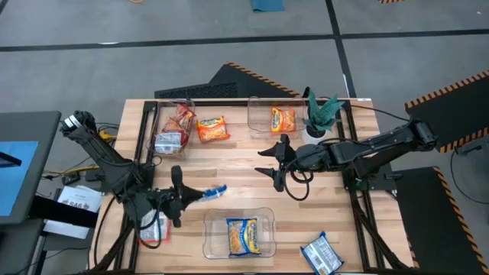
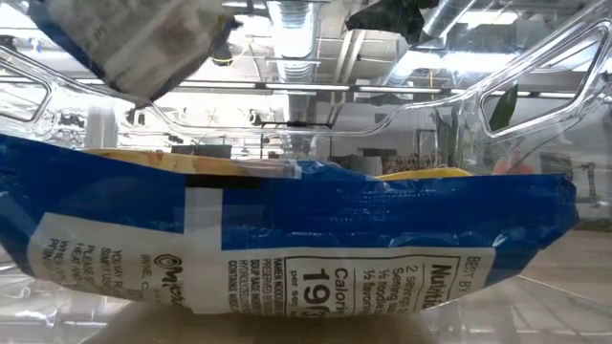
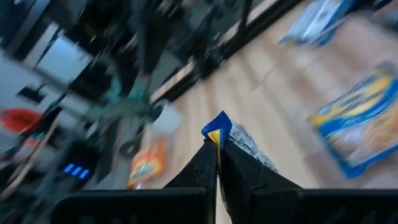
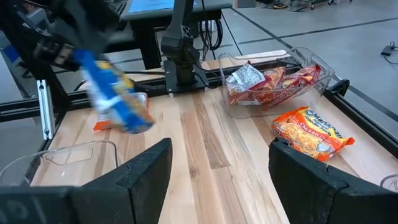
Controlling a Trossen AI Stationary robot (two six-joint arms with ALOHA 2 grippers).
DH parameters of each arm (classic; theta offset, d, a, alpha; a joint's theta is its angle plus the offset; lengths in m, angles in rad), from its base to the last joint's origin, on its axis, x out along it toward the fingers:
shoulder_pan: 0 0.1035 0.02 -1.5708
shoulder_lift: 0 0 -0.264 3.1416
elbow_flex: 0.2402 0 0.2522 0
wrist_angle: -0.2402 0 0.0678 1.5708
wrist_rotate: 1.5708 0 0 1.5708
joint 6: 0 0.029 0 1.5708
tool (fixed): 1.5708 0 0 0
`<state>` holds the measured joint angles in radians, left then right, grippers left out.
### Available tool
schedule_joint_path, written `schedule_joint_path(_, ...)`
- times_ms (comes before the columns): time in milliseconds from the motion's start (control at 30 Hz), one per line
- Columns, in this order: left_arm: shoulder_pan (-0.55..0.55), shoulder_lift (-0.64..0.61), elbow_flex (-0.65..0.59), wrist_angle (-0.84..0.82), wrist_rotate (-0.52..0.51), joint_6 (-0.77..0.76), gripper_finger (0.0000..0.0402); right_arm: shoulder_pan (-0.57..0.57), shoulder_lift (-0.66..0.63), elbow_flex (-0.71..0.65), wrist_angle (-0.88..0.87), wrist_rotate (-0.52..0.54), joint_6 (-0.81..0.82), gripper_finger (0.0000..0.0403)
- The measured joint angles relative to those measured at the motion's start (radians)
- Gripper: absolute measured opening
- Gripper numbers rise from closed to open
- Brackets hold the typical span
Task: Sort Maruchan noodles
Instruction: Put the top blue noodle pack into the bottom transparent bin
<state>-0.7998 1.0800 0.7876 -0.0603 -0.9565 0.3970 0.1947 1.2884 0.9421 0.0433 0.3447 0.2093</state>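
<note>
I need to release the noodle packet from my left gripper in the near clear bin [image 1: 228, 236] [image 3: 383, 163], against the blue-and-yellow packet that lies there.
My left gripper [image 1: 186, 197] hangs over the table's near left part, shut on a blue-and-yellow noodle packet [image 1: 211, 192], which the right wrist view shows in the air [image 4: 115, 93]. My right gripper [image 1: 276, 162] waits open over the table's middle, touching nothing. A second blue-and-yellow packet [image 1: 243, 235] lies in the near clear bin [image 1: 267, 215]. Red packets [image 1: 174, 130] fill the far left bin [image 1: 157, 114]. An orange packet [image 1: 283, 119] lies in the far middle bin [image 1: 254, 107]. Loose on the table are an orange packet [image 1: 213, 128], a blue one [image 1: 322, 253] and another packet [image 1: 155, 229] under my left arm. My left gripper pinches the blue-and-yellow packet between its two shut fingers [image 3: 205, 171] at one edge, with a corner [image 3: 218, 124] sticking out past the fingertips. The fingers come about level from the table's left. The packet is lifted clear and hangs tilted above the wood [image 4: 124, 115].
A green potted plant [image 1: 321, 114] stands at the far right beside the middle bin. Black frame rails [image 1: 359, 198] run along the table's edges. Bare wood [image 1: 244, 179] lies between the two grippers.
</note>
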Motion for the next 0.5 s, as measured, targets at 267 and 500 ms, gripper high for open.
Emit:
schedule_joint_path(267, 0.018, 0.002, -0.095, 0.406, 0.291, 0.168, 0.0, 0.0, 0.0, 0.0, 0.0, 0.0, 0.0, 0.0285)
schedule_joint_path(500, 0.148, 0.002, -0.204, 0.664, 0.664, 0.102, 0.0, 0.001, 0.0, 0.0, 0.0, -0.001, 0.004, 0.0285)
